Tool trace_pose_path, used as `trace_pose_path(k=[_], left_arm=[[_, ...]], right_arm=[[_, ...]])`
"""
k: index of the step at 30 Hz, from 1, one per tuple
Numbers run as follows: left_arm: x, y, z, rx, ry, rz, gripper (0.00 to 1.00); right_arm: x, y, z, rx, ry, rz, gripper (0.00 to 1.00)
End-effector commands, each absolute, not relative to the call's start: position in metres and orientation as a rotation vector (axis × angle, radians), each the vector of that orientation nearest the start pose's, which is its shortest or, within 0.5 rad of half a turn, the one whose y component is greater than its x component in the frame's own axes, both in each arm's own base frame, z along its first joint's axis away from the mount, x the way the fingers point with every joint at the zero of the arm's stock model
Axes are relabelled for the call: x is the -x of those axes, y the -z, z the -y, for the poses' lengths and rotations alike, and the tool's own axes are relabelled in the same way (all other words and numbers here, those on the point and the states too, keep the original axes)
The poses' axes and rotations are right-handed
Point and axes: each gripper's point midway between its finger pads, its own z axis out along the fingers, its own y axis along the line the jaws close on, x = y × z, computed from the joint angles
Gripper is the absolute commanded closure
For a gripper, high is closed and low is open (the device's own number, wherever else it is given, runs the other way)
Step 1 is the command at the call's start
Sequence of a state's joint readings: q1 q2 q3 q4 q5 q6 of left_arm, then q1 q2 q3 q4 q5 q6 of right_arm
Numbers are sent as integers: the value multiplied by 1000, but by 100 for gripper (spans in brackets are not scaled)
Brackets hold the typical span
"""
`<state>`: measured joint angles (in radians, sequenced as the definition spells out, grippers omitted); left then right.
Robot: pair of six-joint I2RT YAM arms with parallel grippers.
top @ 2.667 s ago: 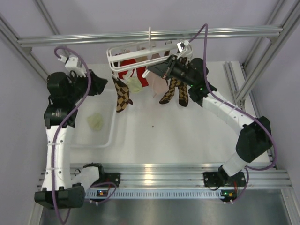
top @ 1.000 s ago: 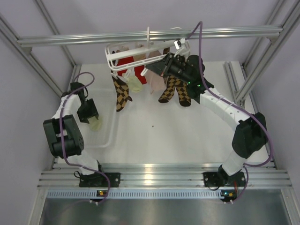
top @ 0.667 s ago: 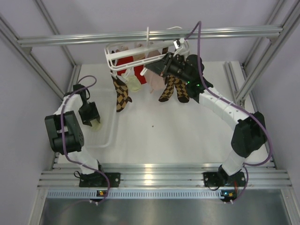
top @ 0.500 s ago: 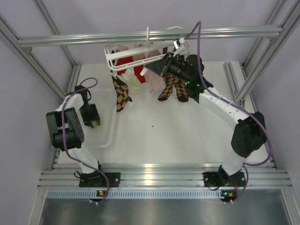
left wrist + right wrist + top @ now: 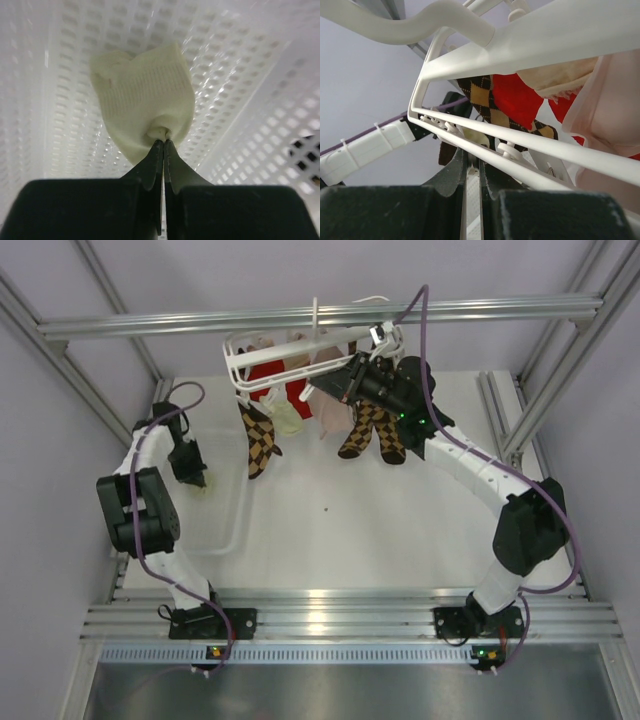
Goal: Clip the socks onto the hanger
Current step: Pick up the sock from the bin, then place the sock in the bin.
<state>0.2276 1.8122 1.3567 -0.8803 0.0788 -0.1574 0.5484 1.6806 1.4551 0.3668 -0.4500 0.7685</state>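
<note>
Next, I put the cream sock down in the basket, as my left gripper pinches it below its ribbed cuff, then open and take it nearer the cuff [image 5: 139, 75].
One pale cream sock [image 5: 145, 100] lies bunched in the white perforated basket [image 5: 250, 75]. My left gripper [image 5: 163, 141] is shut on its fabric. From above, that gripper [image 5: 190, 472] sits low inside the basket [image 5: 240, 510], hiding most of the sock. The white hanger [image 5: 240, 360] hangs from the top rail, with another cream sock [image 5: 288, 420] clipped under it. My right gripper [image 5: 345, 385] is at the hanger's near bar [image 5: 520, 160]. Its fingers [image 5: 472, 150] are nearly together around a small white clip, with the cream sock [image 5: 479, 137] just behind.
Brown argyle socks [image 5: 262, 445] [image 5: 375, 435], red socks [image 5: 270, 380] and a pink sock [image 5: 330, 415] hang from the hanger. An aluminium crossbar [image 5: 450, 308] runs above it. Frame posts stand at both sides. The basket occupies the table's left part.
My left arm dropped into the basket and its jaws shut on the cream sock, then drew slightly toward the back. The right gripper stayed at the hanger.
</note>
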Motion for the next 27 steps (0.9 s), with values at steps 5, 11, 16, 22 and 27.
trace_pose_path(k=[5, 11, 16, 22, 27], left_arm=[[-407, -193, -63, 318, 83, -2450, 100], [-379, -157, -49, 160, 99, -2587, 100], [-336, -96, -39, 35, 148, -2795, 100], [-305, -70, -32, -68, 200, -2922, 100], [-294, -80, -25, -197, 235, -2925, 100]], right_arm=[[-403, -398, -355, 214, -1351, -1545, 100], [-403, -397, -356, 219, -1352, -1546, 100], [-403, -397, -356, 219, -1354, -1547, 100], [-403, -397, -357, 223, -1352, -1548, 100], [-404, -398, -356, 225, -1346, -1543, 100]])
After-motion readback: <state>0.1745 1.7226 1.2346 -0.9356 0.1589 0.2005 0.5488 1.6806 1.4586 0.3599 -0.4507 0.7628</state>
